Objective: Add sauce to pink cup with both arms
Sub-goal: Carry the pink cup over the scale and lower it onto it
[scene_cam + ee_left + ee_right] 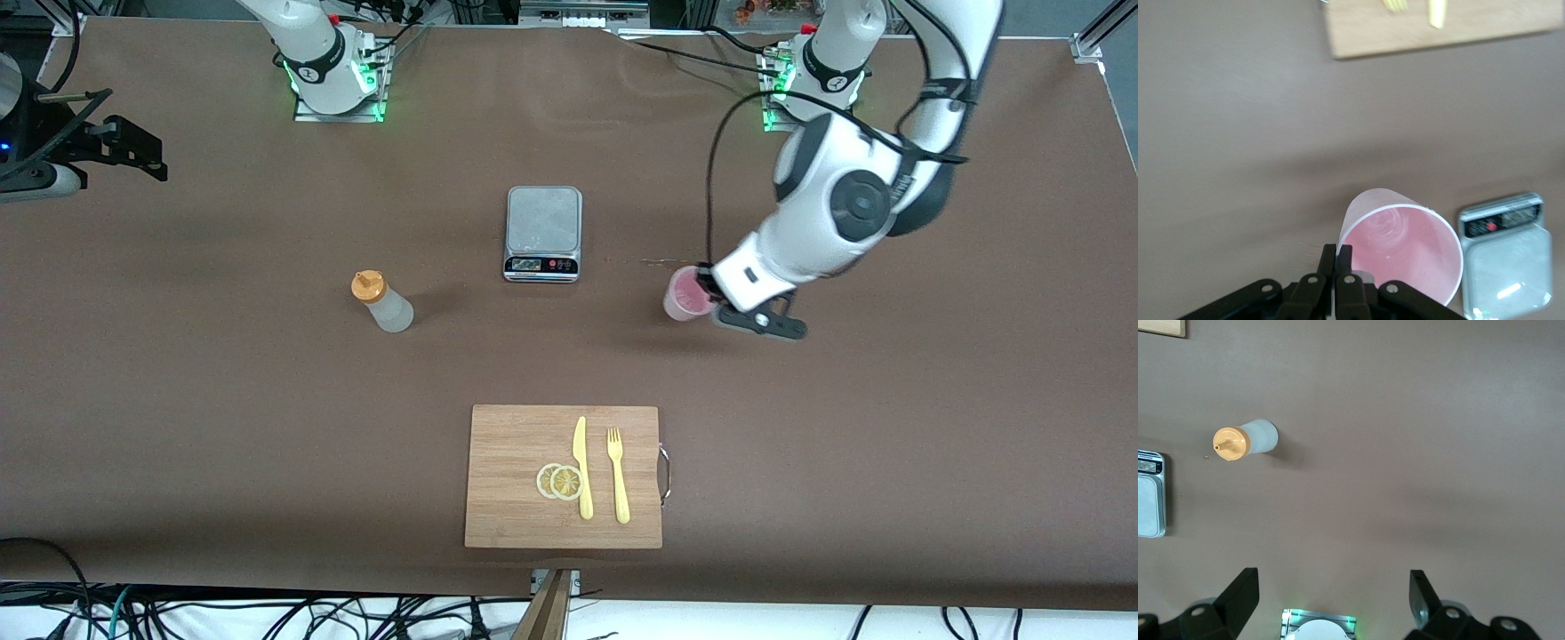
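Observation:
I need to use my left gripper to set the pink cup down on the silver scale's plate (556, 244) (1500, 248), near its display. The cup is now beside the scale.
The pink cup (683, 295) (1405, 247) is held in the air, well above the table, beside the scale toward the left arm's end. My left gripper (711, 300) (1336, 257) is shut on its rim, one finger inside the cup and one outside. The sauce bottle (383, 302) (1248, 440), whitish with an orange cap, stands upright beside the scale toward the right arm's end, untouched. My right gripper (133, 149) (1335, 577) hangs open and empty, high over the right arm's end of the table, where the arm waits.
A silver kitchen scale (543, 233) (1508, 260) (1148, 493) sits mid-table between bottle and cup. Nearer the front camera lies a wooden cutting board (516, 480) (1358, 33) with a yellow knife (582, 467), a yellow fork (617, 476) and lemon slices (560, 481).

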Tool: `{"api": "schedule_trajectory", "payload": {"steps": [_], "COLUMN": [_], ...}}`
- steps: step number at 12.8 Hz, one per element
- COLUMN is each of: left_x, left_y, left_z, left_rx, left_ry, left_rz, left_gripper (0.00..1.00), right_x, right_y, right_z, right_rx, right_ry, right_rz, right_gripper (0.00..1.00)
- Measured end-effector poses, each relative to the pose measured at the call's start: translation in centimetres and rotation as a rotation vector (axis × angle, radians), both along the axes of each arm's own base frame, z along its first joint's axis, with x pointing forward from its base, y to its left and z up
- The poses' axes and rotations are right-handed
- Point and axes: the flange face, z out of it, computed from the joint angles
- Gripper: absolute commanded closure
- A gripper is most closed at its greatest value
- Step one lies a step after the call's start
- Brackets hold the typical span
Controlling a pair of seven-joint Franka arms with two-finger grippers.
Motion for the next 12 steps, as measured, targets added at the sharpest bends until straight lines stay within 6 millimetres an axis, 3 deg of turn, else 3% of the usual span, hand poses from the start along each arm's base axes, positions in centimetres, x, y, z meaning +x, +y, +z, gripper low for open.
{"api": "schedule_trajectory", "payload": {"steps": [3, 6, 9, 12], "left_x": [-5.1, -9.0, -11.3, -12.1], "left_y": [-8.9, -15.2, -18.2, -19.1], "left_z": [-0.5, -2.6, -5.1, -6.5], "left_rx": [0.014, 0.016, 0.025, 0.035], "left_ry": [0.021, 0.01, 0.012, 0.019], "left_rz": [-0.047, -0.041, -0.07, -0.083], "left_gripper": [1.0, 1.0, 1.0, 1.0], "right_x": [0.0, 0.0, 0.0, 0.0], "right_y": [0.0, 0.0, 0.0, 0.0], "right_z": [0.0, 0.0, 0.0, 0.0], "right_rx": [0.0, 0.0, 0.0, 0.0], "right_ry": [0.0, 0.0, 0.0, 0.0], "right_rz": [0.0, 0.0, 0.0, 0.0], "right_gripper": [0.0, 0.0, 0.0, 0.0]}}
